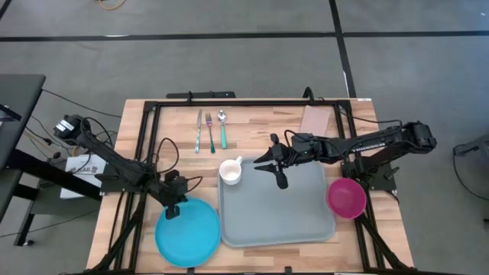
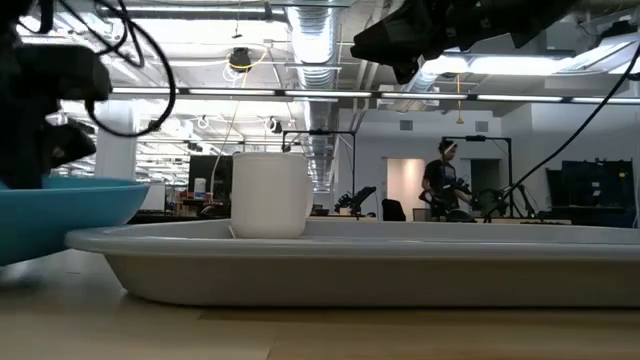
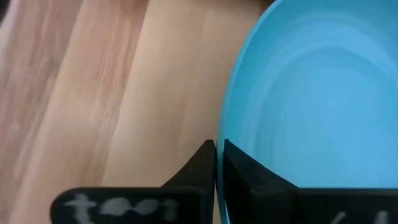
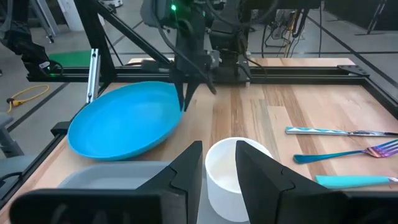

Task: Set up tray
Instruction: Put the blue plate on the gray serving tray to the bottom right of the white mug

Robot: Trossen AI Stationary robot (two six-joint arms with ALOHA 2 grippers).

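My left gripper is going to put the blue plate, still beside the tray, down on the grey-blue tray [image 1: 257, 209], in front of the white cup.
The grey-blue tray [image 1: 290, 218] lies mid-table. A white cup [image 1: 231, 171] stands in its far left corner. Left of the tray is a round blue plate [image 1: 187, 233], also seen in the right wrist view [image 4: 121, 127] and the low view [image 2: 60, 215]. My left gripper [image 1: 173, 212] is shut on the plate's far rim. My right gripper [image 1: 275, 173] hovers open over the tray's far part, right of the cup [image 4: 233, 177], with nothing between its fingers. My left gripper pinches the plate's rim [image 3: 225, 134] on its far left side, one finger inside the rim and one outside. The fingers [image 4: 185, 93] come slanting down from the table's left. In the right wrist view the plate looks tilted, its held side higher.
A pink bowl [image 1: 346, 197] sits right of the tray. A knife, fork and spoon [image 1: 210, 130] lie in a row toward the far edge, beside a pale pink sheet [image 1: 315, 120]. Black frame rails [image 1: 229, 102] border the table. A person [image 2: 442, 180] stands far off in the room.
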